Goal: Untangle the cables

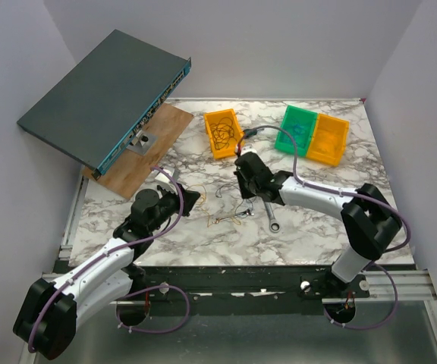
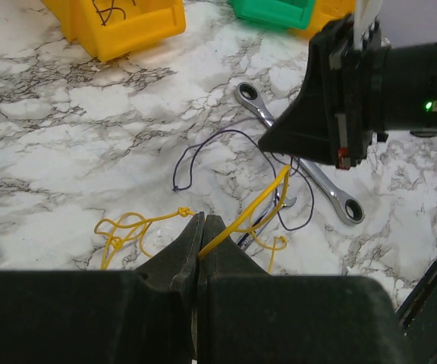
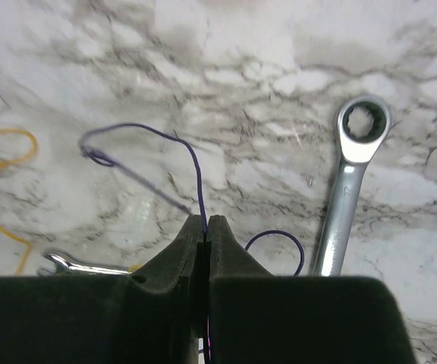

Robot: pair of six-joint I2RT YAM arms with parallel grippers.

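Observation:
The blue-purple wire, now held just above the table, will be let go by my right gripper on top of the dark wires in the yellow bin (image 1: 222, 141).
The cables (image 1: 230, 216) are a small tangle of thin wires on the marble table between my two grippers. In the left wrist view a yellow wire (image 2: 139, 224) lies knotted at the left, and one strand of it rises taut into my left gripper (image 2: 202, 220), which is shut on it. A thin blue-purple wire (image 2: 203, 142) loops beyond it. My right gripper (image 3: 205, 221) is shut on that blue-purple wire (image 3: 165, 141) and holds it just above the table. From above, the left gripper (image 1: 197, 199) is left of the tangle and the right gripper (image 1: 243, 194) is just behind it.
A silver wrench (image 1: 271, 216) lies right of the tangle, and a smaller one (image 3: 74, 263) lies under the wires. A yellow bin (image 1: 237, 121) holding dark wires, a green bin (image 1: 298, 114) and an orange bin (image 1: 328, 140) stand at the back. A grey switch box (image 1: 105, 95) rests on a wooden board (image 1: 139, 163) at the back left.

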